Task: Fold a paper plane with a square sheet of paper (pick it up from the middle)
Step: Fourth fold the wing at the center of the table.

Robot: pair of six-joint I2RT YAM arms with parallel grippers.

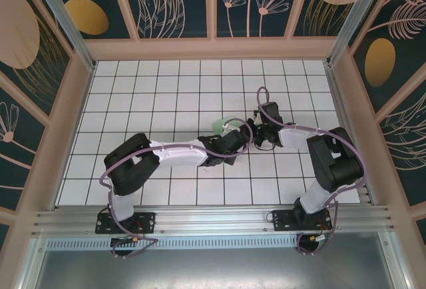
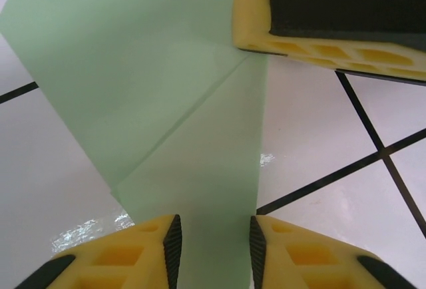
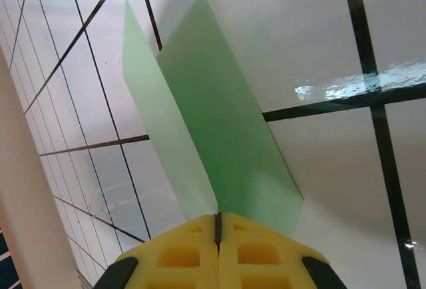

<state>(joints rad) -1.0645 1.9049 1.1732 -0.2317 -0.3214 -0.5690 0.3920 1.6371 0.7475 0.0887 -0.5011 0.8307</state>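
My left gripper's open fingers are loosely around the paper's near end, so next my left gripper pinches the paper's straight edge (image 2: 256,192) before my right gripper moves away.
The pale green sheet of paper (image 1: 221,125) is held above the middle of the grid table, where both arms meet. In the left wrist view the paper (image 2: 153,89) shows a diagonal folded flap and a straight right edge. My left gripper (image 2: 214,236) stands open, its pads either side of a strip of the paper. One yellow finger (image 2: 319,42) of the right gripper sits at the paper's far corner. In the right wrist view my right gripper (image 3: 217,217) is shut on the paper (image 3: 226,136) at its crease, with two flaps spreading away from the jaws in a V.
The white grid table (image 1: 133,89) is walled by wooden frames, with a metal rail (image 1: 213,219) along the near edge. The two wrists (image 1: 256,132) are close together at the centre.
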